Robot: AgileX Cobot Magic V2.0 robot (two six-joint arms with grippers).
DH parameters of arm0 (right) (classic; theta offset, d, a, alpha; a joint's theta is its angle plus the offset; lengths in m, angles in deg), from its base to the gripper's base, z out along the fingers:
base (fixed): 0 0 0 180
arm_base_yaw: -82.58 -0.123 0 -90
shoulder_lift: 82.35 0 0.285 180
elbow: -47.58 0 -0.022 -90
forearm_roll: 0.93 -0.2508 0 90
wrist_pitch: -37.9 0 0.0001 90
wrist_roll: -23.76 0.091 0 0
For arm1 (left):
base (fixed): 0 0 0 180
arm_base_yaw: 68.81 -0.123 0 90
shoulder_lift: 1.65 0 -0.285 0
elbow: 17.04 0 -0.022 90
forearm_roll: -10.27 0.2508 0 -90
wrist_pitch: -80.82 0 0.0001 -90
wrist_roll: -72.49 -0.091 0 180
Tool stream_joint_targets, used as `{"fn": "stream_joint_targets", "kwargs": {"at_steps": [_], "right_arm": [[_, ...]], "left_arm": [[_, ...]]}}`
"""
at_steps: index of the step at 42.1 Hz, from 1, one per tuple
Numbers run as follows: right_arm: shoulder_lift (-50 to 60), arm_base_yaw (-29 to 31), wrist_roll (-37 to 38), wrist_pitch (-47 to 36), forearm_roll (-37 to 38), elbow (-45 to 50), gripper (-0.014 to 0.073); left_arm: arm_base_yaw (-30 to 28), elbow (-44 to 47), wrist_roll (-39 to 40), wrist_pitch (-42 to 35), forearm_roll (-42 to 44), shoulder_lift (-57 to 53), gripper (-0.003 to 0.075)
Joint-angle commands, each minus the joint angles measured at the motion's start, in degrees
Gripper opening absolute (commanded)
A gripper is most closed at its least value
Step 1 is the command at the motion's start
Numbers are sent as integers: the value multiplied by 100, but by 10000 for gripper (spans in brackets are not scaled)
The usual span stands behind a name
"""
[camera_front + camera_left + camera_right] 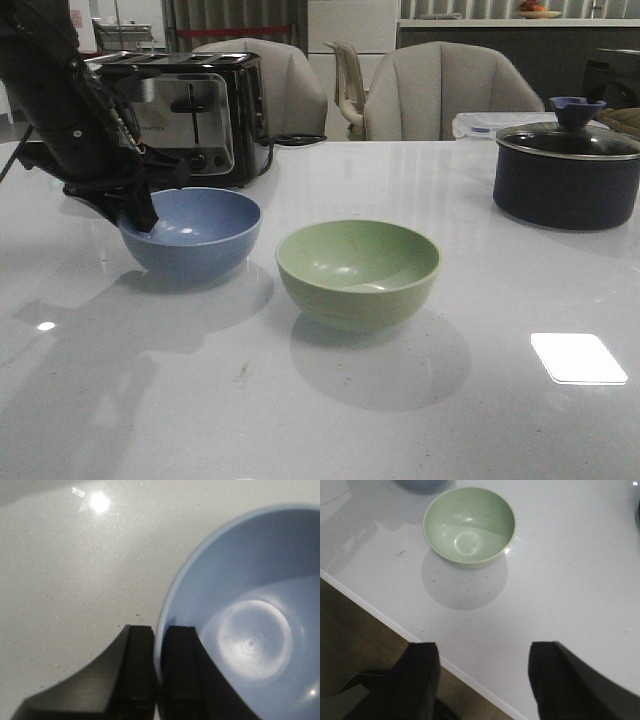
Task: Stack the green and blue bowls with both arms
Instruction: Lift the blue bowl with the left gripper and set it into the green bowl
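Next, I let go of the blue bowl with my left gripper inside the pale green bowl (350, 240), tilted against its rim. The blue bowl still stands on the white table.
The dusty blue bowl (192, 230) stands on the white table, left of centre. The pale green bowl (358, 272) stands upright just to its right, a small gap between them. My left gripper (143, 214) is shut on the blue bowl's left rim, one finger inside and one outside, as the left wrist view shows (157, 645) with the blue bowl (250, 620). My right gripper (482, 672) is open and empty above the table's near edge, well back from the green bowl (469, 525). It is out of the front view.
A toaster (190, 115) stands behind the blue bowl. A dark navy pot with a glass lid (565, 175) sits at the far right. Chairs stand behind the table. The table's near edge (390, 622) and the floor show in the right wrist view.
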Motion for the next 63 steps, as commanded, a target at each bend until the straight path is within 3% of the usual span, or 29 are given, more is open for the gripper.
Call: {"fn": "stream_joint_targets", "kwargs": {"at_steps": [1,9,17,30,40,43,52,54,63], "right_arm": [[40,4,-56,-326,16,-165,503],[40,4,-56,-326,16,-165,503],[40,4,-56,-326,16,-165,503],[40,4,-56,-326,16,-165,503],[40,4,-56,-326,16,-165,503],[40,4,-56,-326,16,-165,503],[40,4,-56,-326,16,-165,503],[40,4,-56,-326,16,-165,503],[40,4,-56,-326,16,-165,503]], "left_arm": [[26,-237,3,72,54,-564,101],[190,-470,3,252,64,-1227,101],[765,-706,3,341,40,-1553,101],[1857,-739,3,301,41,-1184,101],[2058,-739,3,134,20,-641,112],[2058,-739,3,85,10,-549,165],[2058,-753,3,128,-153,-590,542],[2058,-753,3,243,-153,-694,573],[2058,-753,3,905,-49,-1531,573]]}}
